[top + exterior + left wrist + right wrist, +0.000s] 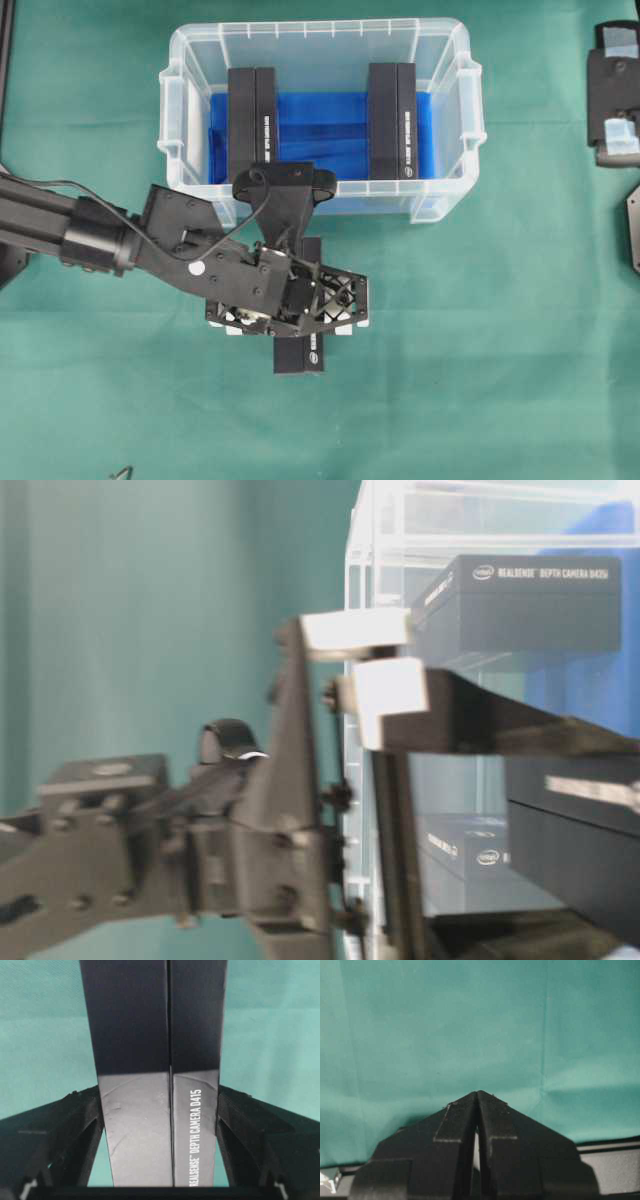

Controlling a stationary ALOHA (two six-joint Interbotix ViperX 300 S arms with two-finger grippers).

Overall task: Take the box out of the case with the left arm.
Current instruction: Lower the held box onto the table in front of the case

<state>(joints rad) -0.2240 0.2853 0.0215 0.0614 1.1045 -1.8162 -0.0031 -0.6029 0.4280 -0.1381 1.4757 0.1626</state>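
Observation:
My left gripper is going to put the long black box down on the green cloth [294, 313] in front of the clear case.
A long black box [300, 355] printed "RealSense Depth Camera D415" is outside the case, over the green cloth just in front of its near wall. My left gripper [290, 325] is shut on it. In the left wrist view the black fingers [82, 1125] press both long sides of the box [150, 1035]. The case [310, 30] is a clear plastic tub with a blue sheet [320, 130] on its bottom. My right gripper [477, 1095] is shut on nothing, over bare green cloth.
Two more black boxes stand in the case, one at the left [252, 120] and one at the right [393, 120]. The right arm [615, 90] rests at the far right edge. Green cloth covers the table all round.

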